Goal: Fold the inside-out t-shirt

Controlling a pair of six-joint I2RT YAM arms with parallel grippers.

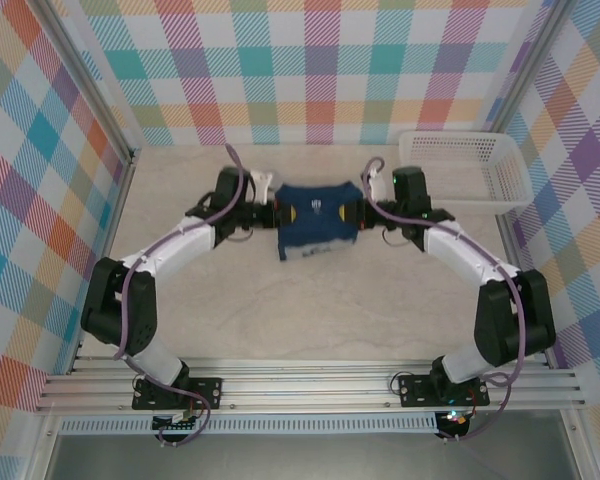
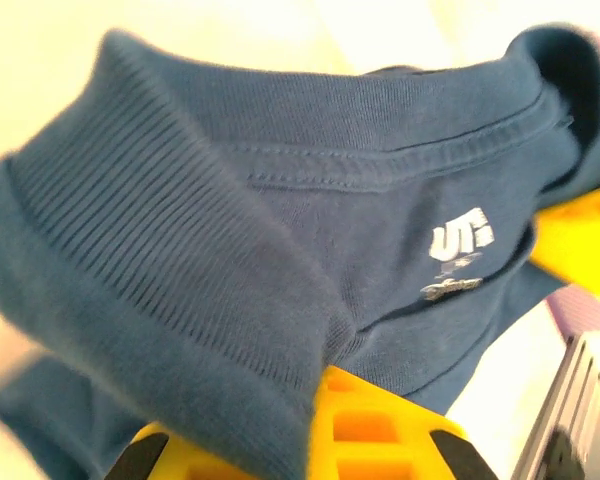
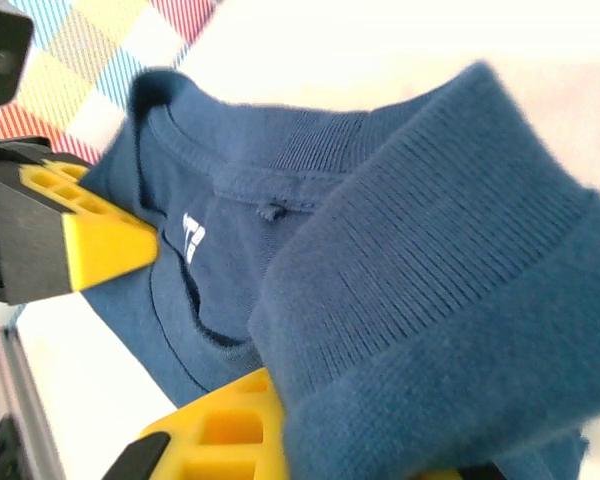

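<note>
The t-shirt's hem slopes down toward its end at my left gripper. I should put the t-shirt down, then grab the t-shirt's shoulder [image 1: 287,193] again with my left gripper to square it.
The navy t-shirt [image 1: 318,222] hangs bunched between my two grippers at the middle back of the table, with a small white print facing up. My left gripper [image 1: 278,215] grips its left side and my right gripper [image 1: 364,215] its right side, both shut on the cloth. In the left wrist view the ribbed collar [image 2: 170,300] drapes over my yellow finger [image 2: 380,430], and small white lettering [image 2: 460,240] shows inside the neck. The right wrist view has the collar [image 3: 430,300] lying over my yellow finger [image 3: 220,430]. The second finger of each gripper is partly hidden by cloth.
A white slatted basket [image 1: 480,165] stands at the back right corner. Checked cloth walls close in the table on three sides. The beige tabletop [image 1: 310,310] spreads bare between the shirt and the arm bases.
</note>
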